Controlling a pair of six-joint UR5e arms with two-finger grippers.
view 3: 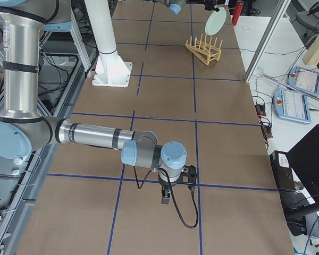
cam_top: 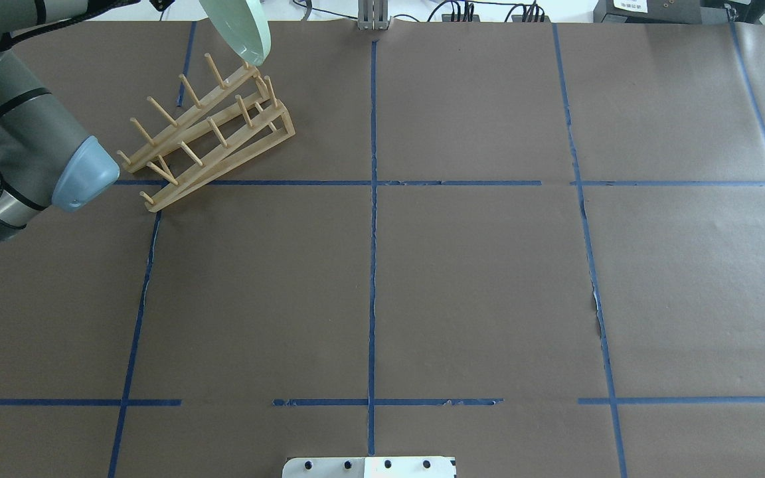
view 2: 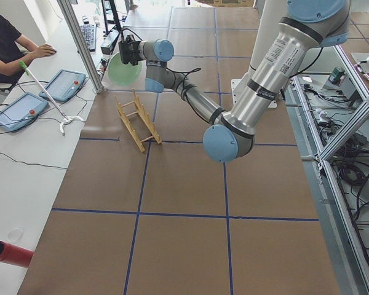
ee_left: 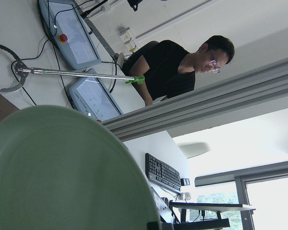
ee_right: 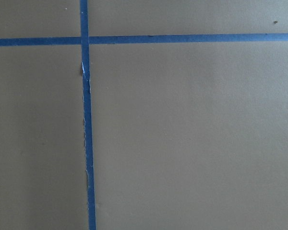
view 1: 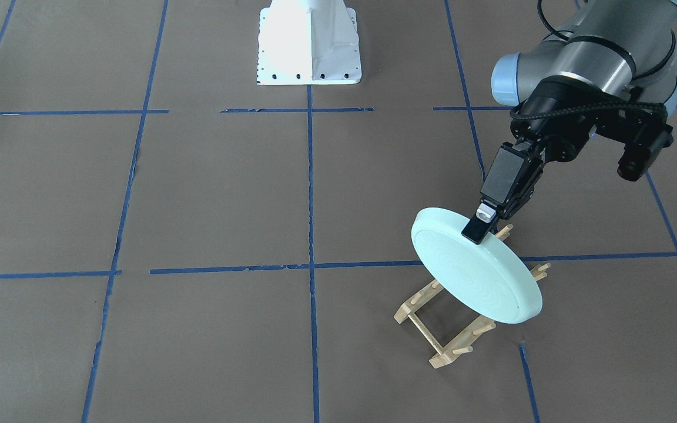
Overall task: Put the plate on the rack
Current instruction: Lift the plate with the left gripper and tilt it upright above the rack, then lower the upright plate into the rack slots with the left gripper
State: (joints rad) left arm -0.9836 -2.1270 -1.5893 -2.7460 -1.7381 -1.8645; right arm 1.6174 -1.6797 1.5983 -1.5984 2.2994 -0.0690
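Observation:
My left gripper is to release the plate in the wooden rack's end slot (view 1: pixel 454 312), next to the pegs nearest the bare crossbar.
My left gripper (view 1: pixel 481 228) is shut on the upper rim of the pale mint-green plate (view 1: pixel 473 270) and holds it on edge, tilted, over the wooden rack (view 1: pixel 441 343). In the overhead view the plate's (cam_top: pixel 242 28) lower edge hangs by the far end pegs of the rack (cam_top: pixel 210 133); I cannot tell whether they touch. The plate (ee_left: pixel 62 172) fills the lower left of the left wrist view. My right gripper (view 3: pixel 166 197) points down at bare brown table far from the rack; I cannot tell whether it is open or shut.
The white robot base (view 1: pixel 309 47) stands at the table's middle edge. Past the table's far edge are an aluminium post (view 2: pixel 80 43), control tablets (view 2: pixel 18 110), a seated operator (ee_left: pixel 182 67) and a red tube (view 2: pixel 9 253).

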